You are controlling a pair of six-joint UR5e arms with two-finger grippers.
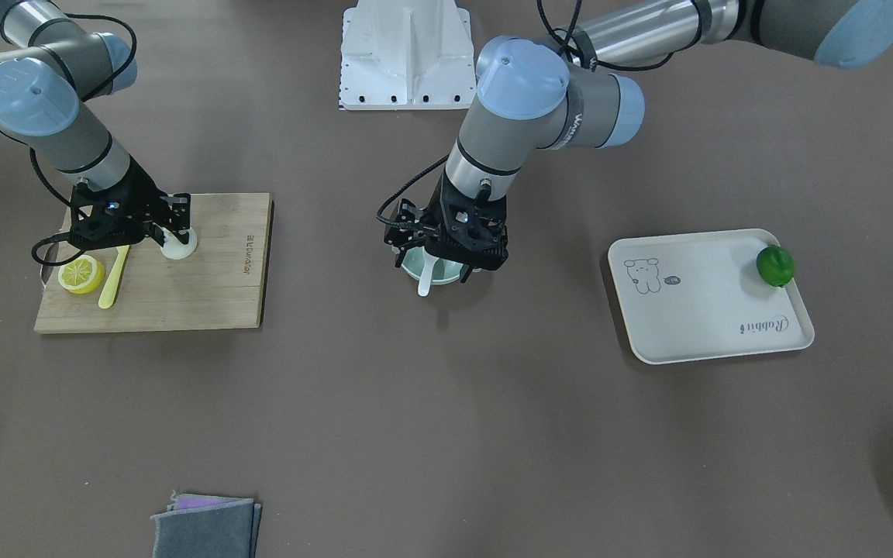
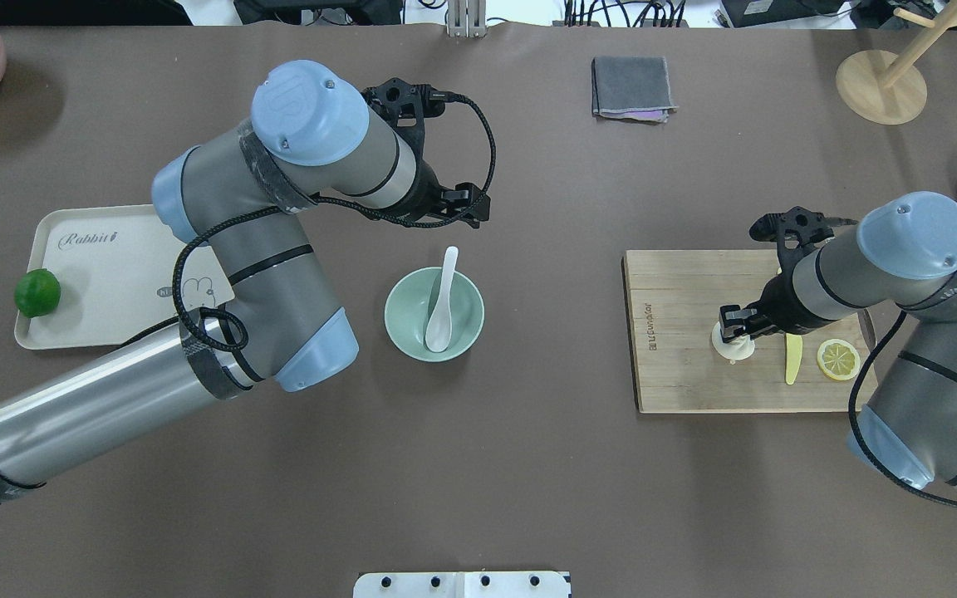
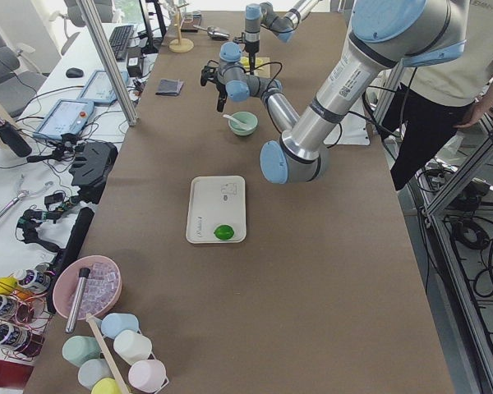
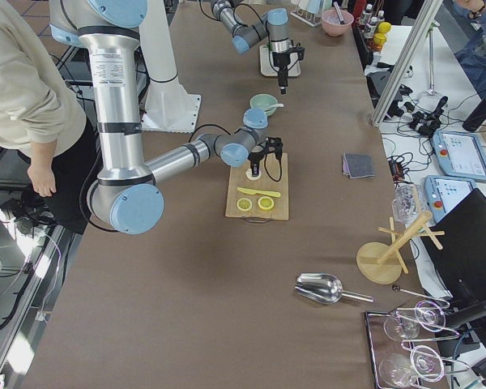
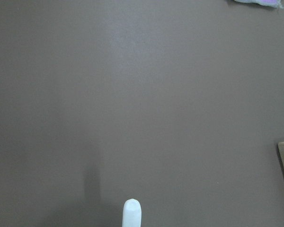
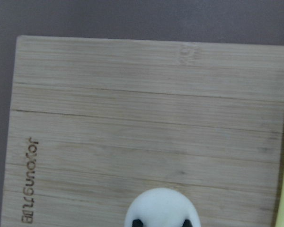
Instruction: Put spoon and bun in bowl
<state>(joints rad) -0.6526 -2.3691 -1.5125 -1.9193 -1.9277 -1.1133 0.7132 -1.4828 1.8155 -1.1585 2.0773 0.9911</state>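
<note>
My right gripper needs to let go of the white bun inside the mint-green bowl, setting it free on the white spoon's scoop (image 1: 430,241).
The white spoon (image 2: 442,301) lies in the mint-green bowl (image 2: 405,324), scoop down and handle over the far rim. Its handle tip shows in the left wrist view (image 5: 131,213). My left gripper (image 1: 446,260) hovers just above the bowl (image 1: 413,269), open and empty. The white bun (image 2: 734,349) sits on the wooden cutting board (image 2: 686,282). My right gripper (image 2: 732,334) is down on the bun. Its dark fingertips (image 6: 138,222) press either side of the bun (image 6: 162,205), which still rests on the board.
A yellow plastic knife (image 2: 792,359) and a lemon slice (image 2: 838,360) lie on the board beside the bun. A beige tray (image 2: 105,249) with a green lime (image 2: 36,292) sits at the left. A folded grey cloth (image 2: 630,87) lies at the far side.
</note>
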